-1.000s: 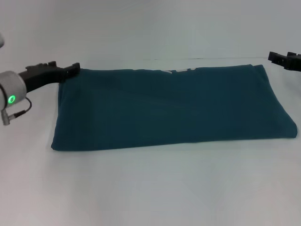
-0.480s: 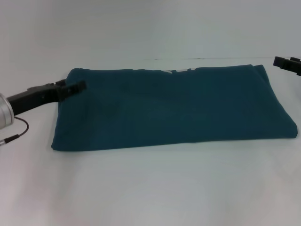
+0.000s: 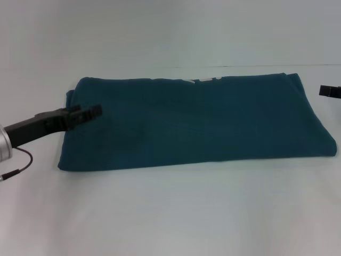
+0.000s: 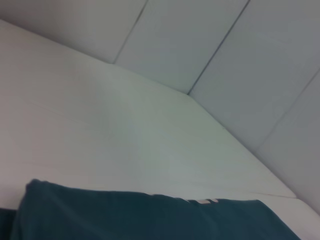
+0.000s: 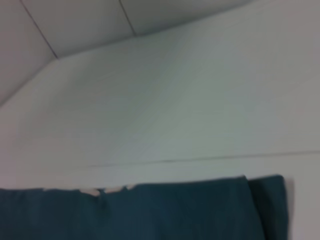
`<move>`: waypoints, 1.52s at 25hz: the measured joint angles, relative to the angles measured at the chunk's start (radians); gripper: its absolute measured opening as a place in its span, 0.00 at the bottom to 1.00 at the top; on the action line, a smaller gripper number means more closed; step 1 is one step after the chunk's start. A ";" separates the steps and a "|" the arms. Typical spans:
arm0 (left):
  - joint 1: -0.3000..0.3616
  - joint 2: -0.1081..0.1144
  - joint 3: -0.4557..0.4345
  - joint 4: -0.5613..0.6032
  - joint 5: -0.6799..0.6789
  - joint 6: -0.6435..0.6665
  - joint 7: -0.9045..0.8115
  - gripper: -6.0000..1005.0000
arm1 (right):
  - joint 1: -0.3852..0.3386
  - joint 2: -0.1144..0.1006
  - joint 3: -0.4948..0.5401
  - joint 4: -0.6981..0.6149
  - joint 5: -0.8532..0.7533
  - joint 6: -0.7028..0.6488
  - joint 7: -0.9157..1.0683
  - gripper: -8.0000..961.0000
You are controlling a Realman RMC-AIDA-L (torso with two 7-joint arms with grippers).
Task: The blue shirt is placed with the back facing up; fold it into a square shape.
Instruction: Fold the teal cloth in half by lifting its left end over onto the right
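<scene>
Next, my left gripper closes on the blue shirt's near corner [image 3: 61, 166], at the shirt's end beneath it.
The blue shirt [image 3: 197, 122] lies flat on the white table as a long folded rectangle, plain side up. A strip of white print [image 3: 205, 80] peeks out along its far edge. My left gripper [image 3: 91, 112] hovers over the shirt's left end, reaching in from the left, with no cloth seen in it. Only the tip of my right gripper [image 3: 329, 92] shows at the right border, just off the shirt's right end. The left wrist view shows the shirt's far edge [image 4: 150, 220], and the right wrist view shows it too [image 5: 150, 212], without either arm's fingers.
The white table [image 3: 170, 213] stretches in front of the shirt and behind it. A pale panelled wall [image 4: 225, 60] rises past the table's far edge. A thin cable [image 3: 16, 165] hangs under my left wrist.
My left gripper has moved from the shirt's far left corner toward me and now sits over the left end. The right gripper has drawn back to the right, almost out of view. The shirt has not moved.
</scene>
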State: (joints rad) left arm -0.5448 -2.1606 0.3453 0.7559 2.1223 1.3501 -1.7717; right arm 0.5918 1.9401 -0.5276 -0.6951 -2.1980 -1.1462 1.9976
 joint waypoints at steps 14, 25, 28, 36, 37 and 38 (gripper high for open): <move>0.062 0.005 0.000 0.000 0.007 0.048 -0.014 0.78 | -0.053 -0.009 0.028 -0.012 -0.002 -0.060 0.046 0.67; 0.105 0.015 0.000 0.022 0.076 0.049 -0.156 0.78 | -0.042 -0.001 0.058 -0.008 -0.001 -0.060 0.042 0.67; 0.112 0.015 -0.003 0.027 0.094 0.039 -0.173 0.78 | -0.041 0.003 0.060 -0.007 0.001 -0.057 0.041 0.67; 0.131 0.010 -0.001 0.026 0.126 -0.012 -0.188 0.78 | -0.046 0.005 0.063 -0.006 0.032 -0.053 0.039 0.67; 0.131 0.010 -0.001 0.024 0.130 -0.013 -0.188 0.78 | -0.047 0.005 0.063 -0.006 0.034 -0.053 0.039 0.67; 0.132 0.009 -0.001 0.021 0.133 -0.015 -0.188 0.78 | -0.048 0.005 0.063 -0.006 0.036 -0.053 0.039 0.67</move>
State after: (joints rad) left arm -0.4130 -2.1513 0.3440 0.7769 2.2551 1.3349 -1.9598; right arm 0.5434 1.9451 -0.4647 -0.7010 -2.1623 -1.1990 2.0363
